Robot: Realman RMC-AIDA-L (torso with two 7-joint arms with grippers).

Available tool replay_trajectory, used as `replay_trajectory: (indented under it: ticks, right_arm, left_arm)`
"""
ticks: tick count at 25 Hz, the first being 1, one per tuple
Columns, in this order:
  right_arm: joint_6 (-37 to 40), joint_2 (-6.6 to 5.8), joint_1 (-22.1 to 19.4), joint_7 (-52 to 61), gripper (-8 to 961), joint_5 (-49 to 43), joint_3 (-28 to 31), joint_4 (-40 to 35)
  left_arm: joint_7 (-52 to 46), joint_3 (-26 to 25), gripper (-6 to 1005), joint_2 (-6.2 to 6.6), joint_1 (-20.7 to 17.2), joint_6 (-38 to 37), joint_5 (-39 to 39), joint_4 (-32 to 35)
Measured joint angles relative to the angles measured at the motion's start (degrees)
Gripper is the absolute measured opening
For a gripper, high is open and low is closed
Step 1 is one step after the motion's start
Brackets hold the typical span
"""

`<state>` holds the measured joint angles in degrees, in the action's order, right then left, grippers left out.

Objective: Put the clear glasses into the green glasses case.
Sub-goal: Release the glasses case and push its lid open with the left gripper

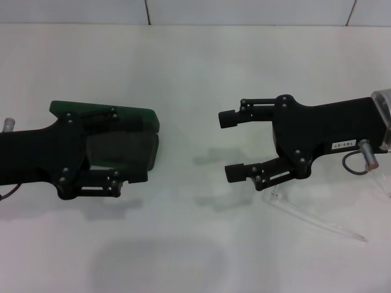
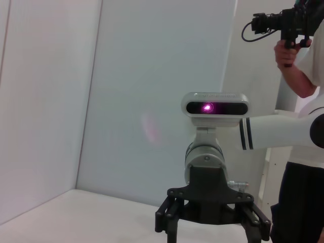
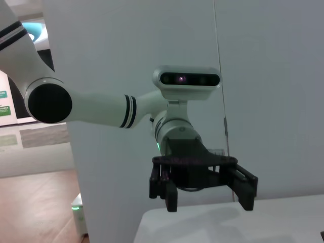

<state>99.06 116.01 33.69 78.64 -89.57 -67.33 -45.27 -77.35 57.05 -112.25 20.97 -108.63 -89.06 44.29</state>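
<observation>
The green glasses case is next for my left gripper, which should go there and close near the middle of its lid (image 1: 96,112), on the half toward the back wall.
The green glasses case (image 1: 150,119) lies open on the white table at the left, largely covered by my left arm. My left gripper (image 1: 129,149) hovers over it, open and empty; the right wrist view shows it head-on (image 3: 202,195) with its jaws spread. The clear glasses (image 1: 317,218) lie on the table at the right. Only one thin arm and a bit of the frame show, the rest being hidden under my right arm. My right gripper (image 1: 229,145) is open above the table, past the glasses toward the case, holding nothing. It also appears in the left wrist view (image 2: 212,230).
The white table (image 1: 183,244) runs to a white back wall (image 1: 183,11). In the left wrist view a person (image 2: 304,61) holding a camera stands behind my right arm. Bare tabletop lies between the two grippers.
</observation>
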Motion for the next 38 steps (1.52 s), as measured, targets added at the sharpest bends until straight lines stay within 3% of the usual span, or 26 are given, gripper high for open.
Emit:
replay_trajectory:
  ticks: [17,18,21,24,29,30,31,35,38]
  right_arm:
    - [-2.2,-0.33,-3.1,0.3,872,2.4,0.2,0.0]
    - [-3.2,-0.46,-3.3,0.5,872,2.1,0.3,0.0]
    - [-9.1,-1.25,-4.5,3.2,872,-0.4,1.2,-1.2]
    - [-10.6,-1.81,-6.1,4.4,872,-1.3,3.1,-2.5]
    - [-9.6,-2.26,-10.2,9.2,873,-6.7,7.8,-12.0]
    - [-9.4,-2.20,-10.6,11.2,873,-8.5,7.9,-14.2]
    - [-9.0,-2.04,-10.8,12.3,873,-9.4,7.9,-15.6]
    - [-5.5,-1.40,-11.6,14.6,873,-9.4,10.0,-17.6]
    - [-2.2,-1.13,-11.6,15.9,873,-9.2,13.2,-17.5]
  left_arm:
    - [-0.8,-1.3,833,-0.66,0.0,0.4,-0.2,0.0]
    - [-6.3,-6.9,833,-1.46,0.6,0.6,0.1,0.2]
    - [-12.2,-12.5,833,-1.79,1.6,1.0,-0.5,1.1]
    - [-17.0,-14.5,832,-1.71,2.5,3.2,-2.9,5.4]
    - [-26.4,-14.3,832,-3.41,3.0,9.6,-12.2,19.9]
    - [-26.4,-14.3,832,-3.41,3.0,9.6,-12.2,19.9]
    - [-29.3,-14.2,832,-4.21,3.6,11.0,-17.3,25.5]
    - [-31.5,-12.8,833,-5.51,6.4,11.6,-27.6,32.5]
    - [-32.0,-7.8,832,-6.50,9.7,12.7,-39.0,36.6]
